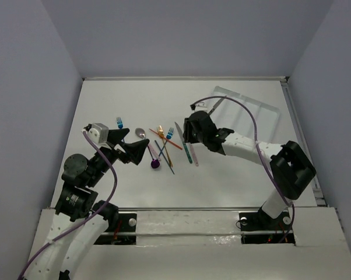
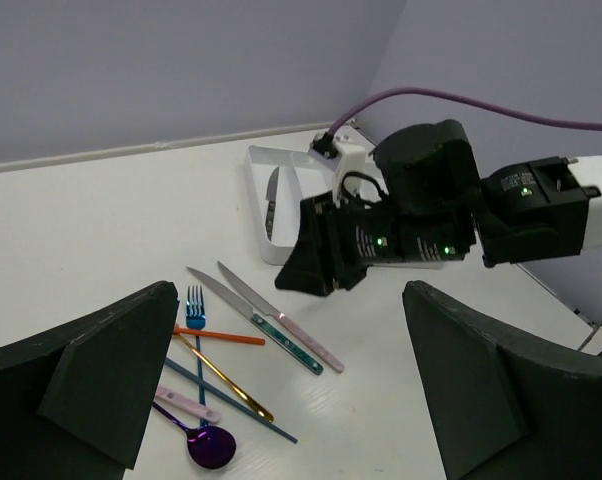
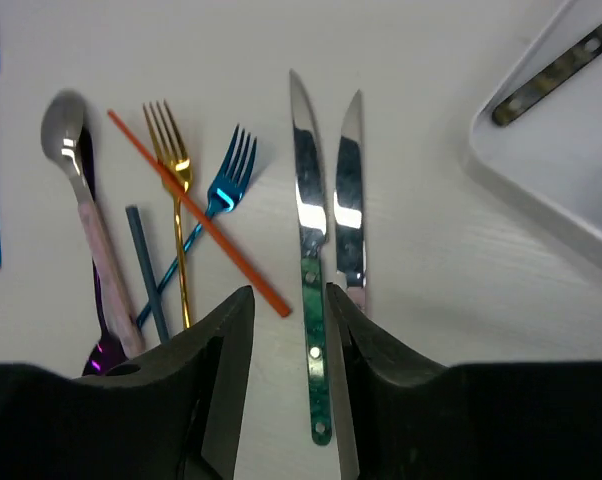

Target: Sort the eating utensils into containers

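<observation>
The robot's right gripper should next close on the middle of the handle [image 1: 194, 156] of the pink knife, which lies beside the teal knife.
Several utensils lie mid-table: a teal-handled knife [image 1: 186, 144] and a pink-handled knife [image 1: 193, 154] side by side, a gold fork [image 1: 161, 133], blue forks, an orange stick, a silver spoon [image 1: 140, 133] and a purple spoon [image 1: 155, 164]. My right gripper [image 3: 289, 300] is open and empty, still well above the table, over the teal knife and the pink knife [image 3: 350, 190]. My left gripper [image 1: 134, 144] is open wide and empty, left of the pile. The white tray [image 1: 251, 108] at the far right holds one knife [image 2: 271, 205].
A lone blue fork [image 1: 119, 122] lies far left of the pile. The tray's rim [image 3: 541, 190] is close on the right of my right gripper. The right arm [image 2: 451, 215] spans between the pile and the tray. Walls enclose the table on three sides.
</observation>
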Robot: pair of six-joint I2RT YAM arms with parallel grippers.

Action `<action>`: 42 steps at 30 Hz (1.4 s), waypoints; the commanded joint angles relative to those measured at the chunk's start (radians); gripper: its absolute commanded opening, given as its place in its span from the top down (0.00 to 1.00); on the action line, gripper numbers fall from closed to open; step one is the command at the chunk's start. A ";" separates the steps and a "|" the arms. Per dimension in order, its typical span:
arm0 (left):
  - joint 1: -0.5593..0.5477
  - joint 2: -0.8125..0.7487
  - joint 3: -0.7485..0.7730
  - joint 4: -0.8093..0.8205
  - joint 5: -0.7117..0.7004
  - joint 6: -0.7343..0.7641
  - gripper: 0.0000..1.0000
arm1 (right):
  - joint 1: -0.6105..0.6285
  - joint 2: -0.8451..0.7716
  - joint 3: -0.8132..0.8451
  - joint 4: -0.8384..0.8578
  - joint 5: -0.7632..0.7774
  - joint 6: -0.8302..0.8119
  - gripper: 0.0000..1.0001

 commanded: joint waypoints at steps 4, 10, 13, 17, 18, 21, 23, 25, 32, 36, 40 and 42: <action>-0.005 0.014 0.005 0.038 0.005 0.005 0.01 | 0.082 -0.021 -0.077 -0.132 0.034 -0.059 0.52; -0.005 0.022 0.005 0.038 0.009 0.004 0.01 | 0.082 0.031 -0.086 -0.137 0.063 -0.055 0.52; -0.005 0.020 0.003 0.038 0.009 0.004 0.01 | 0.082 0.057 -0.083 -0.134 0.063 -0.055 0.53; -0.005 0.020 0.003 0.038 0.009 0.004 0.01 | 0.082 0.111 -0.064 -0.142 0.048 -0.052 0.56; -0.005 0.020 0.003 0.038 0.011 0.004 0.01 | 0.082 0.115 -0.064 -0.142 0.045 -0.052 0.56; -0.005 0.020 0.003 0.038 0.012 0.004 0.01 | 0.082 0.121 -0.061 -0.140 0.052 -0.049 0.57; -0.005 0.020 0.003 0.038 0.014 0.004 0.01 | 0.082 0.137 -0.054 -0.152 0.072 -0.050 0.60; -0.005 0.019 0.003 0.038 0.012 0.004 0.01 | 0.082 0.149 -0.040 -0.171 0.084 -0.050 0.63; -0.005 0.014 0.003 0.038 0.014 0.004 0.01 | 0.082 0.134 -0.040 -0.182 0.115 -0.047 1.00; -0.005 0.017 0.003 0.038 0.017 0.004 0.01 | 0.082 0.071 -0.026 -0.183 0.153 -0.052 1.00; -0.005 0.014 0.003 0.038 0.017 0.002 0.01 | 0.082 -0.036 -0.035 -0.118 0.137 -0.079 1.00; -0.005 0.014 0.003 0.038 0.019 0.002 0.01 | 0.072 -0.064 -0.035 -0.085 0.118 -0.088 1.00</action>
